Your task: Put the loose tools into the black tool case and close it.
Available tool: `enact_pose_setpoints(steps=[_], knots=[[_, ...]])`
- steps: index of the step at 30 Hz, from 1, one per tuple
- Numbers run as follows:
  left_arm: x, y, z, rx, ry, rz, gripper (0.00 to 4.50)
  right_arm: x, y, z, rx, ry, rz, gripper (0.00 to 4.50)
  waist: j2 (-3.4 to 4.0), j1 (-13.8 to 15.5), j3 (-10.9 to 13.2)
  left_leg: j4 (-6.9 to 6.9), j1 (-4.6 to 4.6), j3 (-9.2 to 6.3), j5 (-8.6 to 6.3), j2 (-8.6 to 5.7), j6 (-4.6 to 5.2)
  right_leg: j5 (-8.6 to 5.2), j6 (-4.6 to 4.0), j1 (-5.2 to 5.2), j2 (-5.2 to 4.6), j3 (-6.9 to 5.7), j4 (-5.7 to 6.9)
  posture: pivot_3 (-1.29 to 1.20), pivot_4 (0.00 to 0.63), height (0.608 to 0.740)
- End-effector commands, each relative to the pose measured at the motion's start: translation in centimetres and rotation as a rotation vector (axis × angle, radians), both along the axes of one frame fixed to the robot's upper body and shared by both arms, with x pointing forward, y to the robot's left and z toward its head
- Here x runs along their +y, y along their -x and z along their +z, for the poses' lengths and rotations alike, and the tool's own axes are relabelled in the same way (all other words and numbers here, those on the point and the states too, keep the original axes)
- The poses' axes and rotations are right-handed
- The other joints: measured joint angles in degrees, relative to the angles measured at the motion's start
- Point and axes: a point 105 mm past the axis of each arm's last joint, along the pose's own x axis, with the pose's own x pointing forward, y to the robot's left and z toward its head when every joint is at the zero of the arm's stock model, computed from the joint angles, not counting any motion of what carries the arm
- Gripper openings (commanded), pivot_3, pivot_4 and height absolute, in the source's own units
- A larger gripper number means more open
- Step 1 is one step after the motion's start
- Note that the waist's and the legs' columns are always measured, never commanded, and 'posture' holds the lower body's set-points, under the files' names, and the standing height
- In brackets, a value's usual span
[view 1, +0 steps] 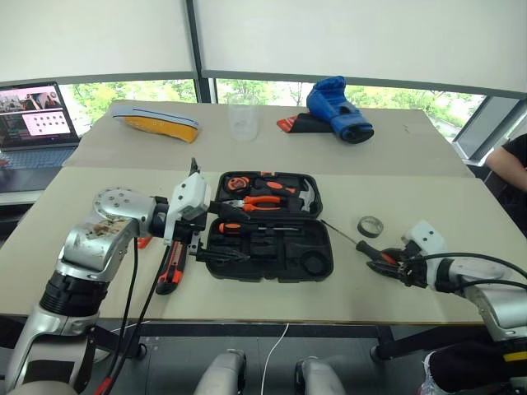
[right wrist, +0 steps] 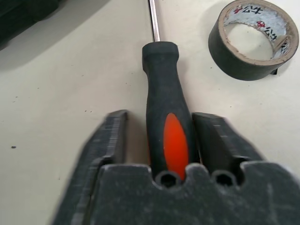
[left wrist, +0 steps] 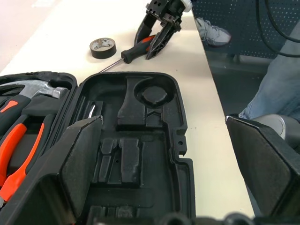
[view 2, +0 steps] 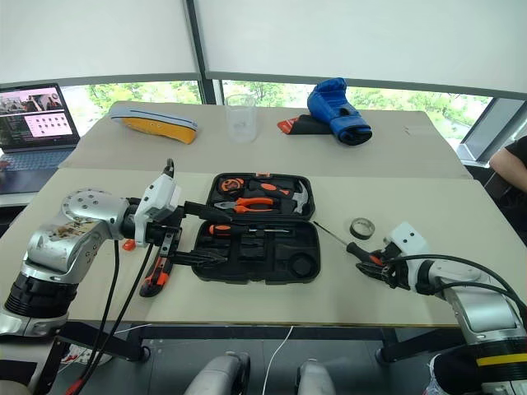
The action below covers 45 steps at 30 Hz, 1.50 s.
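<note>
I will use my right gripper to set the second screwdriver down in the black tool case's near half [view 1: 280, 234], alongside the other screwdriver.
The black tool case [view 1: 284, 262] lies open in the middle of the table, with pliers and a hammer in its far half. One black-and-orange screwdriver [view 1: 247, 226] lies inside it. My left gripper [view 1: 224, 233] hangs open over the case's left side, holding nothing. To the right of the case a second screwdriver [right wrist: 161, 93] lies on the table. My right gripper [right wrist: 159, 117] straddles its handle: one finger touches it and a small gap remains at the other. The tape roll [view 1: 370, 225] lies just beyond. The utility knife [view 1: 170, 271] lies left of the case, near a small orange piece [view 2: 128, 244].
A blue boxing glove [view 1: 339, 109], a clear cup [view 1: 243, 119] and a yellow-and-grey object [view 1: 156, 122] sit on the far table. A laptop [view 1: 37, 115] stands at the far left. A person [view 1: 512, 164] is at the right edge. The table's front edge runs close to my right gripper.
</note>
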Motion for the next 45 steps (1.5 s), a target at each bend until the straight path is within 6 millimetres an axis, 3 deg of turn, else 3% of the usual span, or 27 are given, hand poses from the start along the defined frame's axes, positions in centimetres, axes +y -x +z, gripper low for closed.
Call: enact_pose_setpoints(steps=[1, 8, 12, 17, 22, 31, 36, 45], knots=[[0.4, -0.1, 1.1, -0.014, 0.015, 0.009, 4.5, -1.6, 0.1, 1.4, -0.057, 0.012, -0.082, 1.05, 0.0, 0.06, 0.0, 0.0, 0.0, 0.0, 0.0, 0.0, 0.0, 0.0, 0.0, 0.0, 0.0, 0.0, 0.0, 0.0, 0.15, 0.74], [3.8, 0.2, 0.4, 0.062, -0.051, 0.087, 4.5, 1.1, 3.3, 8.7, -0.199, -0.036, 0.145, 1.06, 0.3, -0.54, 0.16, 0.0, -0.03, 0.01, 0.05, -0.01, 0.08, 0.0, 0.04, -0.11, 0.05, 0.09, 0.05, 0.0, 0.15, 0.74], [4.9, 0.9, -0.3, 0.089, -0.083, 0.095, 4.5, 4.9, 3.1, 11.2, -0.265, -0.009, 0.337, 1.06, 0.3, -1.26, 0.17, -0.01, 0.01, 0.02, -0.01, 0.16, -0.01, -0.08, -0.1, -0.12, 0.12, 0.08, 0.04, 0.0, 0.15, 0.74], [4.8, 1.3, -0.4, 0.096, -0.068, 0.093, 4.5, 11.6, 1.2, 10.3, -0.297, 0.082, 0.588, 1.06, 0.28, -1.49, 0.19, -0.1, -0.06, 0.02, -0.03, 0.51, -0.05, -0.09, -0.14, -0.13, -0.11, -0.08, -0.07, 0.0, 0.15, 0.74], [4.3, 1.3, -0.2, 0.099, -0.059, 0.077, 4.5, 15.0, -1.5, 8.7, -0.354, 0.263, 0.741, 1.06, 0.33, -1.22, 0.24, -0.23, -0.07, 0.06, -0.02, 0.46, -0.07, -0.07, -0.16, -0.38, -0.08, -0.24, -0.15, 0.0, 0.15, 0.74], [2.9, 1.4, -0.7, 0.115, -0.03, 0.072, 4.5, 14.3, -3.0, 7.3, -0.38, 0.35, 0.791, 1.06, 0.29, -0.27, 0.28, -0.34, -0.1, 0.1, 0.29, -0.03, 0.44, 0.04, 0.1, -0.24, -0.04, -0.14, -0.06, 0.0, 0.15, 0.74], [3.0, 0.9, -0.1, 0.084, -0.019, 0.096, 4.5, 14.9, -3.4, 6.4, -0.367, 0.348, 0.848, 1.06, 0.28, -0.73, 0.29, -0.38, -0.01, 0.1, 0.31, 0.09, 0.42, -0.15, 0.21, -0.26, 0.1, -0.14, 0.06, 0.0, 0.15, 0.74], [3.0, 0.6, -0.1, 0.06, -0.022, 0.104, 4.5, 15.9, -5.1, 6.7, -0.356, 0.275, 0.756, 1.06, 0.29, -1.25, 0.29, -0.37, 0.14, 0.08, 0.25, 0.13, 0.08, -0.04, 0.07, -0.24, 0.15, -0.13, 0.23, 0.0, 0.15, 0.74]])
